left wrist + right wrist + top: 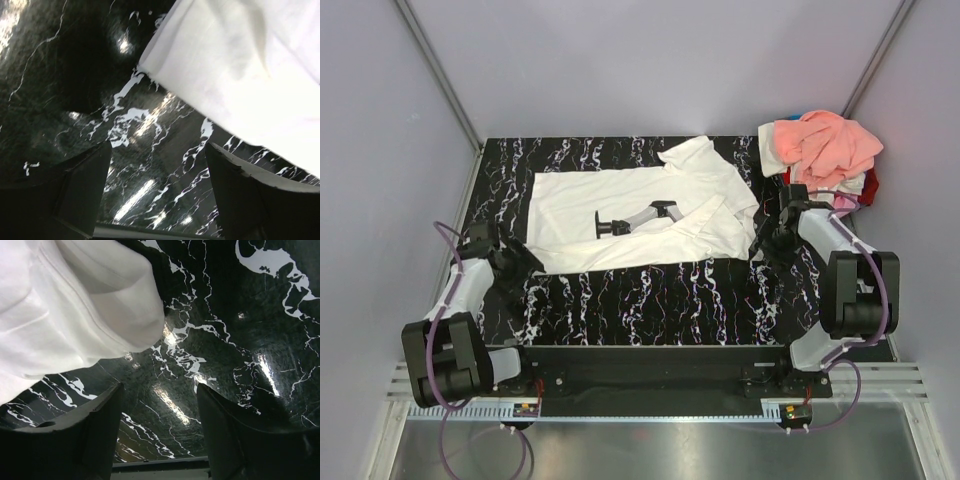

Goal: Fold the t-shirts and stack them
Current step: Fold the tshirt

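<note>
The near edge of the white t-shirt curls up beside the robot's right gripper, so both grippers should pinch the t-shirt's near corners (541,267) and pull its edge straight before folding.
A white t-shirt (620,205) with a black print (638,217) lies spread on the black marble table, partly folded at its right side. A heap of salmon-peach, pink and red shirts (825,150) sits at the back right corner. My left gripper (525,262) is open and empty just off the shirt's near left corner (150,70). My right gripper (767,240) is open and empty beside the shirt's right sleeve (125,315). Both grippers hang just above the table with bare marble between the fingers.
The black marble table (650,295) runs to a black front rail near the arm bases. Grey walls enclose the back and sides. The shirt heap overhangs the back right table corner.
</note>
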`<state>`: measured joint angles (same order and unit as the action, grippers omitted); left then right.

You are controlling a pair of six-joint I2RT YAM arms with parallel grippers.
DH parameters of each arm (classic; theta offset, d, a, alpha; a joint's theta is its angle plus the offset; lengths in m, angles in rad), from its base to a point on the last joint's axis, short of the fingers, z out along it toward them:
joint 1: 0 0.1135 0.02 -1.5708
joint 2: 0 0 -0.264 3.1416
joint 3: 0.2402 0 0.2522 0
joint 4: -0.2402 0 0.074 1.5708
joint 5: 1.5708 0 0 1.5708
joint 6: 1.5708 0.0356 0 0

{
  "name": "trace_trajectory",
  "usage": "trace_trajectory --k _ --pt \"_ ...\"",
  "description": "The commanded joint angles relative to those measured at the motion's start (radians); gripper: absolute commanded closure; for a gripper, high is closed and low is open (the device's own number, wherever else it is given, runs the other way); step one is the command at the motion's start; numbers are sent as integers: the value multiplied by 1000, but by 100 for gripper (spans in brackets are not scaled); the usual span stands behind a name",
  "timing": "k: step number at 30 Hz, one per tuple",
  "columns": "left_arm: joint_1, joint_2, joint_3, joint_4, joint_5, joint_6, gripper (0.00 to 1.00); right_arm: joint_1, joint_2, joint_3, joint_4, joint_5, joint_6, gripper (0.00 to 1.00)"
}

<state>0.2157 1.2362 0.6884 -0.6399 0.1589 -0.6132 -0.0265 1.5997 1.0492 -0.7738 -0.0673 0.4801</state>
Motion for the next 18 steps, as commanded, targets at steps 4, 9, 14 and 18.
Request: trace_trajectory --k 4,9,14,18 --pt "4 -12 -47 149 2 -51 20 -12 61 34 120 -51 -11 33" --pt "8 -1 -78 207 -21 -62 20 -26 147 55 149 -49 -12 35" --pt "14 12 -93 252 -48 -79 22 -49 206 84 172 -63 -3 45" --pt "14 -3 -102 275 -74 -86 25 -59 249 112 176 -61 0 58"
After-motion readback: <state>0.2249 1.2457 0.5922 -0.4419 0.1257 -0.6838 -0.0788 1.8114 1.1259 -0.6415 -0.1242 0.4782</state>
